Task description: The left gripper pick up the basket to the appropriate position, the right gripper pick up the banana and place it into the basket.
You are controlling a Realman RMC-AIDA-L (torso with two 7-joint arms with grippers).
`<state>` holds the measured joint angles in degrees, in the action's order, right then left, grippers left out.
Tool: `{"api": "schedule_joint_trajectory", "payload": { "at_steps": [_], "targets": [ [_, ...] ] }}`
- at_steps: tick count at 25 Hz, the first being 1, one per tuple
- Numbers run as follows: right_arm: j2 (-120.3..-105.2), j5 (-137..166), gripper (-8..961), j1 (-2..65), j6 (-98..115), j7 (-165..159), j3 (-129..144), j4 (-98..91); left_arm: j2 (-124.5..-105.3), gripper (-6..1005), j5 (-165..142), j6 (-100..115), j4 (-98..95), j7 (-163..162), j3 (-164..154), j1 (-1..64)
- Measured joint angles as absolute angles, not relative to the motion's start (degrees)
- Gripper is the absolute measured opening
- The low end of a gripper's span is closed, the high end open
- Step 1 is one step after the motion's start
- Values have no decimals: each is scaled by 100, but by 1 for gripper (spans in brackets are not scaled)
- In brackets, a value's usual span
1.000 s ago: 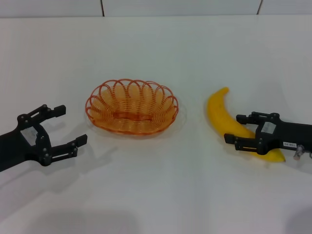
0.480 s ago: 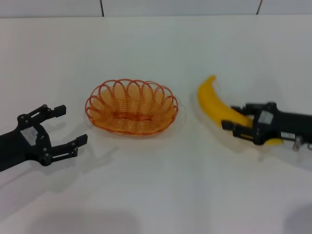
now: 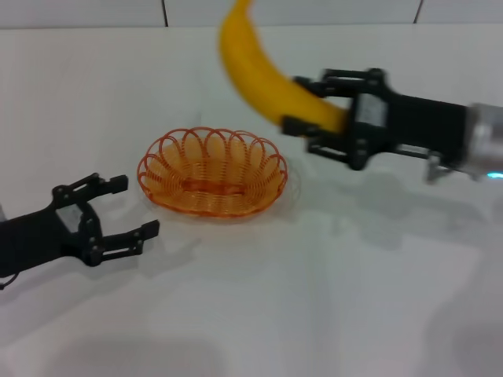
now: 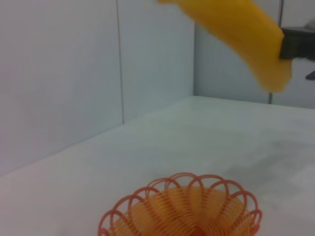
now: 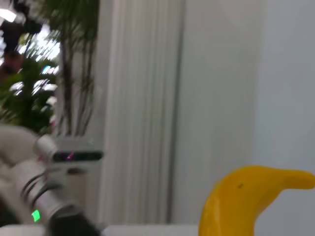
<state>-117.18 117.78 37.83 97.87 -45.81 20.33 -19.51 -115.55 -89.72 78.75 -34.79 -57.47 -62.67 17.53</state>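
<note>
The robot's right gripper should set the yellow banana down lengthwise across the middle of the orange wire basket (image 3: pixel 215 177).
The orange wire basket (image 3: pixel 212 173) sits on the white table (image 3: pixel 259 306) in the head view; it also shows in the left wrist view (image 4: pixel 183 211). My left gripper (image 3: pixel 132 206) is open just left of the basket, apart from it. My right gripper (image 3: pixel 314 110) is shut on the yellow banana (image 3: pixel 259 75) and holds it high in the air, above and to the right of the basket. The banana also shows in the left wrist view (image 4: pixel 236 29) and in the right wrist view (image 5: pixel 241 201).
A white wall (image 3: pixel 291 12) runs along the table's far edge. The right wrist view shows a curtain (image 5: pixel 142 108) and a plant (image 5: pixel 44 64) beyond the table.
My right gripper has lifted the banana off the table and carried it up and left towards the basket. My left gripper has moved a little right, closer to the basket.
</note>
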Motion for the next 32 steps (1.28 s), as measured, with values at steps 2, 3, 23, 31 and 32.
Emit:
{"api": "schedule_joint_trajectory", "payload": {
  "at_steps": [2, 3, 23, 31, 32],
  "targets": [
    [-11723, 11840, 487, 4037, 9394, -4601, 2310, -1733, -11556, 908, -9028, 7881, -3471, -5826, -6267, 1845],
    [-11724, 11856, 487, 4168, 9166, -4612, 2466, -1611, -11564, 908, -9030, 7884, -3469, -5834, -6266, 1873],
    [-11765, 11673, 542, 4749, 7604, -4583, 3309, -715, -11588, 908, -8956, 8074, -3463, -5811, -6179, 1926],
    [-11688, 11332, 685, 3472, 9173, -4932, 3243, -2160, -11543, 908, -8982, 8316, -3483, -5773, -5975, 1819],
    [-11681, 11243, 727, 3243, 9218, -4986, 3239, -2299, -11539, 908, -8990, 8323, -3483, -5761, -5974, 1810]
  ]
}}
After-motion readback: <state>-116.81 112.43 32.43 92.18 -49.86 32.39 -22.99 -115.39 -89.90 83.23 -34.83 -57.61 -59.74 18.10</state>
